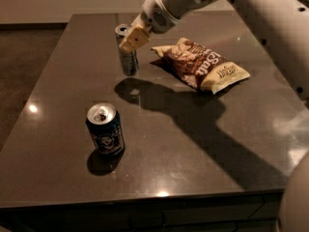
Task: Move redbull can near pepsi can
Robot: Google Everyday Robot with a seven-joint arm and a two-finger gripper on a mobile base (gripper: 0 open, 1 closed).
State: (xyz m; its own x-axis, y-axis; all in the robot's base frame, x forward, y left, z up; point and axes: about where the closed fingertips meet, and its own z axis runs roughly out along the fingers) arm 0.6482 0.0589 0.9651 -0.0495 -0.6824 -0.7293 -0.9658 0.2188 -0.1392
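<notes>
I have a place for the redbull can close beside the pepsi can [133, 123], on the side facing the chip bag. Next, my gripper puts it down there.
The redbull can [128, 62], tall, slim and silver, is held upright just above the far left of the dark table [67, 81]. My gripper [128, 38] reaches in from the upper right and is closed around the can's upper part. One tan finger pad [134, 37] lies against the can's front right side; the other finger is hidden behind the can. The pepsi can [105, 129], short and dark blue with an opened silver top, stands upright nearer the front edge, well apart from the redbull can.
A brown and cream chip bag [203, 64] lies flat to the right of the redbull can. My arm casts a broad shadow across the table's middle. The table's front edge runs along the bottom, and its left edge drops to the dark floor.
</notes>
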